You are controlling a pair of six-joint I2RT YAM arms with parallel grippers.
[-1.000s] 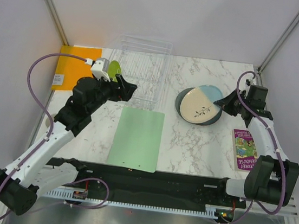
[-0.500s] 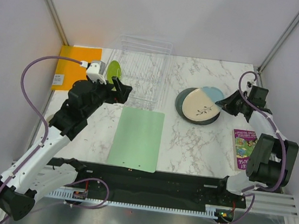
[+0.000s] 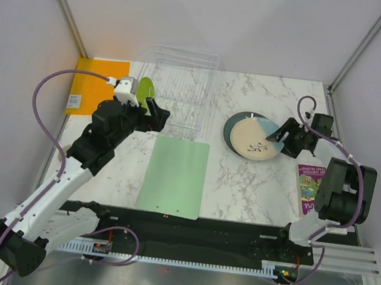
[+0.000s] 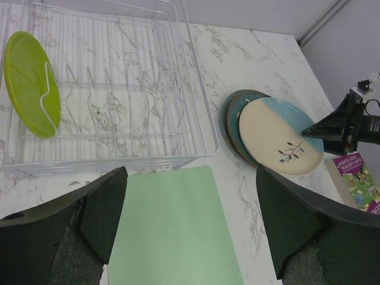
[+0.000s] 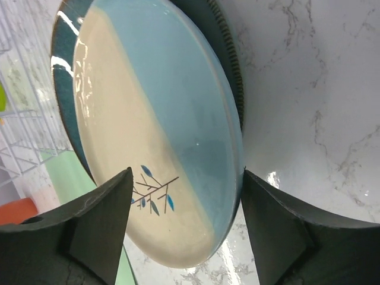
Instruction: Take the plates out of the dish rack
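Note:
Next, I move my left gripper to the lime-green plate's upper rim [image 3: 140, 92] [image 4: 12, 95] in the clear dish rack and close it there, so the plate can be lifted out.
The clear dish rack [image 3: 179, 89] stands at the back of the table, with one lime-green plate [image 3: 145, 90] upright at its left end [image 4: 29, 83]. My left gripper [image 3: 155, 114] hovers open just in front of the rack, over the far edge of the mat [image 4: 191, 178], with nothing in it. A stack of plates [image 3: 252, 136] lies right of the rack, with a cream and light-blue leaf-sprig plate [image 5: 148, 130] on top of a dark teal one [image 5: 228, 53]. My right gripper [image 5: 187, 178] is open at the stack's right side [image 3: 283, 134], its jaws standing apart on either side of the top plate's rim.
A pale-green mat [image 3: 176, 175] lies in front of the rack. An orange folder [image 3: 93, 85] sits at the back left and a purple book [image 3: 311, 189] at the right edge. White walls close in the back and both sides.
My right gripper has opened and let go of the cream and blue plate, which now lies on the stack. The left arm has shifted slightly beside the lime plate.

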